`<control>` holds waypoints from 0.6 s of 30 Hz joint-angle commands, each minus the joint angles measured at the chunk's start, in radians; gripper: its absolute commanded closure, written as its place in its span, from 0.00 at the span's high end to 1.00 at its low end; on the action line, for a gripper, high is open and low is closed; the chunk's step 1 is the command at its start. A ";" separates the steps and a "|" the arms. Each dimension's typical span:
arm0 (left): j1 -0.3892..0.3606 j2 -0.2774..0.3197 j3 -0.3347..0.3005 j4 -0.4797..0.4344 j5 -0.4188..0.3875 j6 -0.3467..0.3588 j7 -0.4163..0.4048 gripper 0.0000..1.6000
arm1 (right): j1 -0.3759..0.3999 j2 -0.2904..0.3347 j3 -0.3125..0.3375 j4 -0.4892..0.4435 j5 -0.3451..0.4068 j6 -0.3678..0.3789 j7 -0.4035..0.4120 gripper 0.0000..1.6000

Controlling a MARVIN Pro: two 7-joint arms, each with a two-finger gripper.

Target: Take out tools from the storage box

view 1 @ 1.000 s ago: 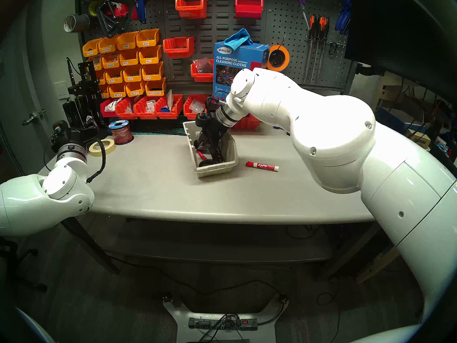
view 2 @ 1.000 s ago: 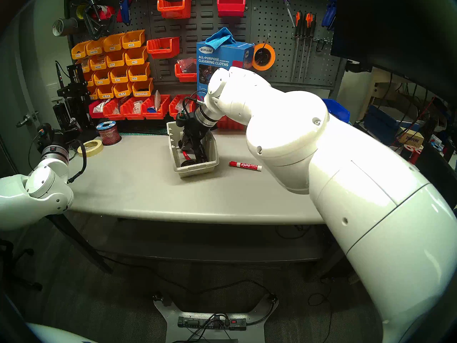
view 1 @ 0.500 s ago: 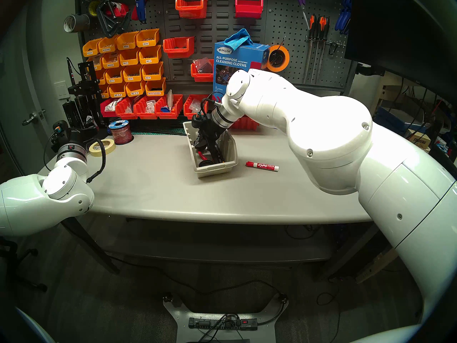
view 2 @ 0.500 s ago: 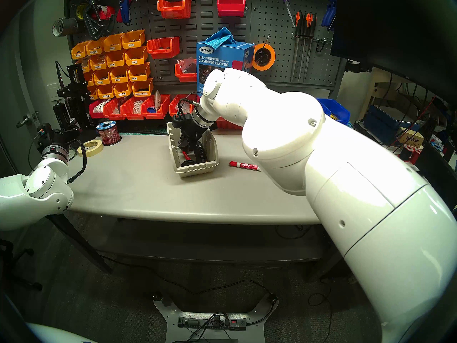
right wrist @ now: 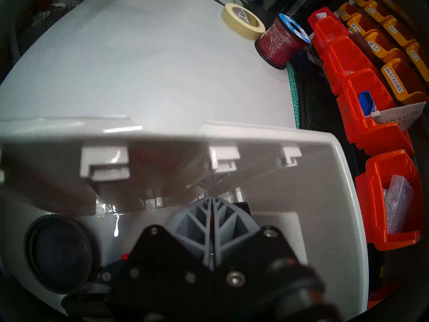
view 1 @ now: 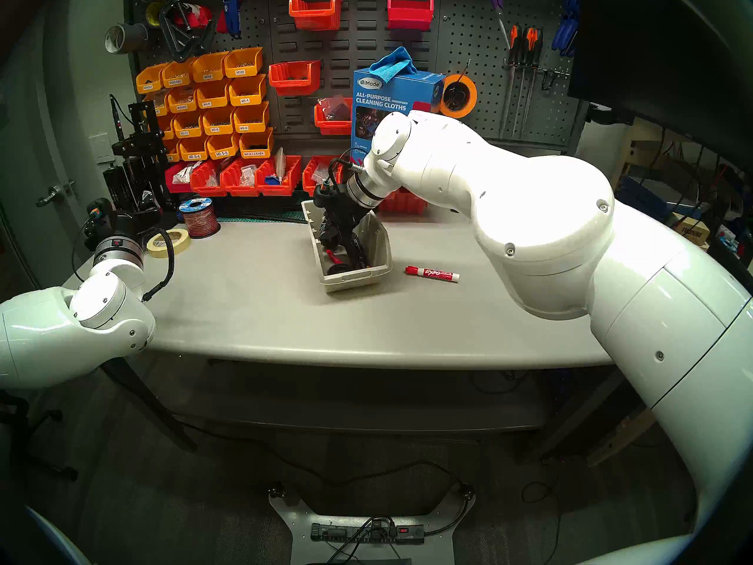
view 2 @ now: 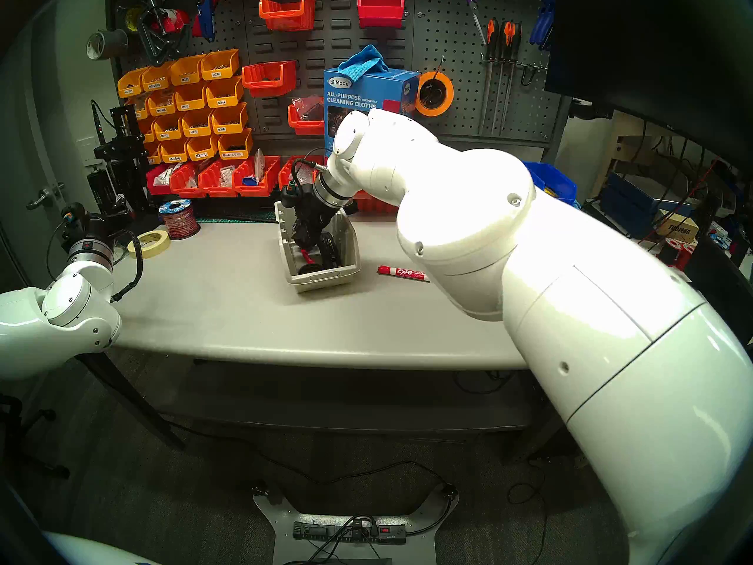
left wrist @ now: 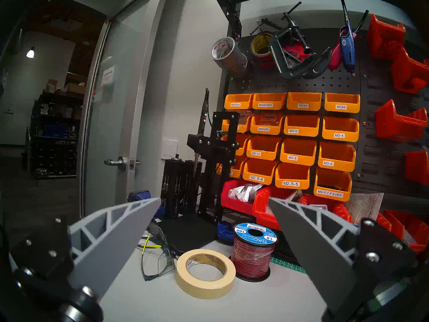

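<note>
My right gripper will open and take the cup's rim (right wrist: pixel 244 208) first, as its closed fingers pinch just a sliver of the red-handled tool beside a black cup.
The beige storage box (view 1: pixel 350 281) stands mid-table, also in the right wrist view (right wrist: pixel 336 175). Inside lie a black round cup (view 1: pixel 337 270) (right wrist: pixel 58 251), a long black tool with yellow marks (view 1: pixel 359 253) and a slim red-handled tool (view 1: pixel 333 258). My right gripper (view 1: pixel 329 242) (right wrist: pixel 211 203) reaches down into the box, its fingers pressed together with a thin red strip between the pads. The red-capped Expo marker (view 1: pixel 432 274) lies on the table right of the box. My left gripper (left wrist: pixel 213 203) stands open and empty at the table's far left.
A roll of masking tape (view 1: pixel 169 244) and a red wire spool (view 1: pixel 199 217) sit at the back left, with safety glasses (left wrist: pixel 155 256) beside them. Red bins (view 1: pixel 240 177) and a blue cleaning-cloth box (view 1: pixel 391 103) line the back edge behind the storage box.
My right gripper's fingers have closed inside the box, and the wrist has shifted slightly left and back. The left arm has not moved.
</note>
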State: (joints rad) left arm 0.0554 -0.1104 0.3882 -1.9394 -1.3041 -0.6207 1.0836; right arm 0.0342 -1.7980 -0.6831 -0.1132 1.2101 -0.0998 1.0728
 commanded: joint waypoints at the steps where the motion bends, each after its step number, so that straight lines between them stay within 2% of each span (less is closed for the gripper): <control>1: -0.013 -0.001 -0.012 -0.002 0.005 -0.001 -0.002 1.00 | 0.027 0.018 0.001 0.005 0.001 0.004 0.016 0.00; 2: -0.013 -0.001 -0.012 -0.002 0.005 -0.001 -0.002 1.00 | 0.025 0.020 -0.001 0.006 -0.001 0.006 0.017 0.00; 4: -0.013 -0.001 -0.012 -0.002 0.006 -0.001 -0.002 1.00 | 0.019 0.024 -0.005 0.006 -0.006 0.003 0.016 0.24; 5: -0.013 -0.001 -0.012 -0.002 0.006 -0.001 -0.002 1.00 | 0.017 0.026 -0.006 0.007 -0.007 0.001 0.014 0.40; 6: -0.013 -0.001 -0.012 -0.002 0.005 -0.001 -0.002 1.00 | 0.013 0.028 -0.007 0.008 -0.008 -0.001 0.011 0.44; 9: -0.013 -0.001 -0.012 -0.002 0.005 -0.001 -0.002 1.00 | 0.007 0.033 -0.009 0.009 -0.010 -0.007 0.005 0.69; 13: -0.013 -0.001 -0.012 -0.002 0.006 -0.001 -0.002 1.00 | -0.002 0.039 -0.006 0.008 -0.008 -0.020 -0.007 0.84; 18: -0.013 -0.001 -0.012 -0.002 0.005 -0.001 -0.002 1.00 | -0.012 0.050 -0.002 0.007 -0.007 -0.046 -0.024 0.80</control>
State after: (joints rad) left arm 0.0554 -0.1104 0.3882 -1.9394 -1.3041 -0.6207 1.0836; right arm 0.0267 -1.7656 -0.6907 -0.1075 1.1986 -0.1176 1.0755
